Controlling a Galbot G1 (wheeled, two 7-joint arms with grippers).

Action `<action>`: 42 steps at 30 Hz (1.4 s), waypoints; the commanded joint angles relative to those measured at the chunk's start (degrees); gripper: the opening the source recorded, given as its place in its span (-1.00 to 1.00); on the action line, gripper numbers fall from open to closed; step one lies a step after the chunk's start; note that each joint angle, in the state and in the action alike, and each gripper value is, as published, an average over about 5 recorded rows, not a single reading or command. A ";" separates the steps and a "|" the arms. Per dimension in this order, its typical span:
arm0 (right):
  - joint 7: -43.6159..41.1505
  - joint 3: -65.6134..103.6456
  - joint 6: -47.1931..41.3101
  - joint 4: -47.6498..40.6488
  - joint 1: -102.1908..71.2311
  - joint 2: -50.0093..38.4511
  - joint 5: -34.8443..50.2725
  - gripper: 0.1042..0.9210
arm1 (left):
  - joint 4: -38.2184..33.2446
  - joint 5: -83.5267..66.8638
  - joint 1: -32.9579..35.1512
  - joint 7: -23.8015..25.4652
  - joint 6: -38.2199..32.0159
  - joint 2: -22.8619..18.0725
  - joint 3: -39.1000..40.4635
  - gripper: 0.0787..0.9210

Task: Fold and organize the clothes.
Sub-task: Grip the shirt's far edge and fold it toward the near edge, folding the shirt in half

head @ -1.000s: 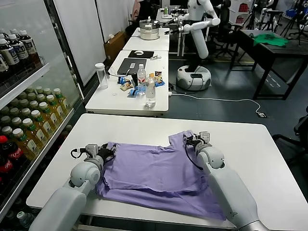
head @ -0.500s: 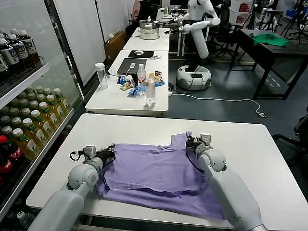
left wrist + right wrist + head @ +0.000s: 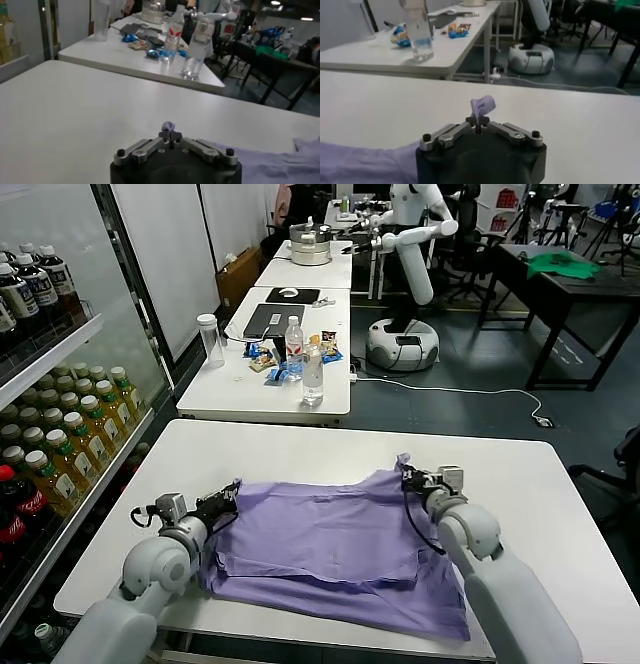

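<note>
The robot's right gripper will release the lavender T-shirt's far corner by the shirt's side edge, nearer the table's front edge (image 3: 456,533).
The lavender T-shirt (image 3: 330,544) lies partly folded on the white table (image 3: 300,449), its far edge stretched between my two grippers. My left gripper (image 3: 222,502) is shut on the shirt's far left corner; a small tuft of purple fabric (image 3: 168,126) sticks out past its closed fingertips. My right gripper (image 3: 412,477) is shut on the far right corner, with a fold of fabric (image 3: 482,106) pinched between its fingertips. Both grippers sit low over the table. The shirt's near edge hangs close to the table's front edge.
A second white table (image 3: 280,364) behind holds water bottles (image 3: 313,374), snacks and a laptop. A drinks fridge (image 3: 50,384) stands at the left. Another robot (image 3: 410,274) stands farther back. A bright green cloth (image 3: 562,264) lies on a dark table at the far right.
Both grippers have moved apart, the left one leftward and the right one rightward, pulling the shirt's far edge wider and flatter.
</note>
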 commanded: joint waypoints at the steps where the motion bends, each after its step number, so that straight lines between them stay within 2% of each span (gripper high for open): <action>1: -0.21 11.62 0.15 19.60 -18.32 -3.96 0.35 -0.98 | -9.36 -2.71 7.62 0.01 -0.19 0.82 -3.48 -0.98; 14: -1.15 21.69 0.19 29.97 -37.70 -1.83 -0.67 -0.98 | -12.46 -12.70 15.16 -0.40 4.62 4.96 -11.33 -0.98; 19: -0.97 20.79 0.19 29.45 -39.59 0.23 -2.87 -0.98 | -11.96 -8.24 16.99 0.10 5.19 5.59 -10.24 -0.98; 28: -0.34 17.10 0.11 25.29 -36.95 2.56 -7.43 -0.95 | -8.02 1.64 14.32 1.69 5.20 6.09 -7.19 -0.94; 30: -0.46 16.78 0.14 25.39 -36.83 2.87 -8.30 -0.88 | -7.61 3.42 13.89 1.97 5.18 6.06 -6.90 -0.84; 34: -0.77 17.12 0.20 26.87 -37.73 3.21 -9.66 -0.61 | -8.61 7.21 14.46 1.54 4.04 5.62 -7.17 -0.58; 38: -1.15 17.81 0.27 28.57 -39.40 3.62 -11.40 -0.33 | -12.96 11.98 17.44 -1.45 0.77 4.11 -8.08 -0.31; 42: -1.40 18.22 0.45 29.82 -41.00 4.46 -12.89 -0.06 | -17.43 17.79 21.73 -4.90 -1.64 0.75 -7.74 -0.03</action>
